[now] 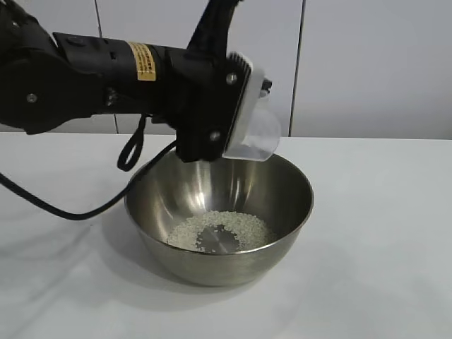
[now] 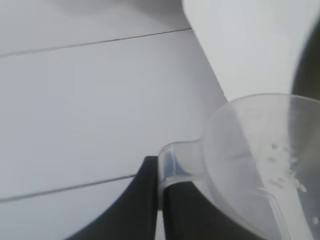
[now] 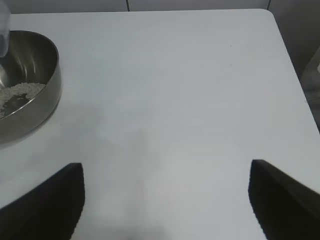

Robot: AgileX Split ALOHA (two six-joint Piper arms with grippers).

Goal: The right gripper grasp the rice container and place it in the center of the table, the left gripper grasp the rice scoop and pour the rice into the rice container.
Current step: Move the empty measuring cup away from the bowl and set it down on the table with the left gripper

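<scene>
Next, with my left gripper, I set the rice scoop, now tipped above the container's far rim, on the table point(image 1: 102, 239) close beside the rice container.
The rice container point(image 1: 212, 272), a shiny steel bowl, stands on the white table point(image 1: 381, 233) with a thin ring of rice point(image 1: 247, 227) in its bottom. Above its far rim my left gripper point(image 1: 236, 116) holds the rice scoop point(image 1: 260, 134) tipped mouth-down. In the left wrist view that gripper point(image 2: 159, 167) is shut on the scoop's small handle point(image 2: 176, 159), and a few grains point(image 2: 280, 170) cling inside the clear cup. My right gripper point(image 3: 167, 172) hangs open over bare table, well apart from the bowl point(image 3: 47, 95); it is out of the exterior view.
A black cable point(image 1: 70, 208) hangs from my left arm, sagging in the air left of the bowl. The table's side edge point(image 3: 295, 85) shows in the right wrist view, with open tabletop between it and the bowl. A panelled wall point(image 1: 367, 63) stands behind.
</scene>
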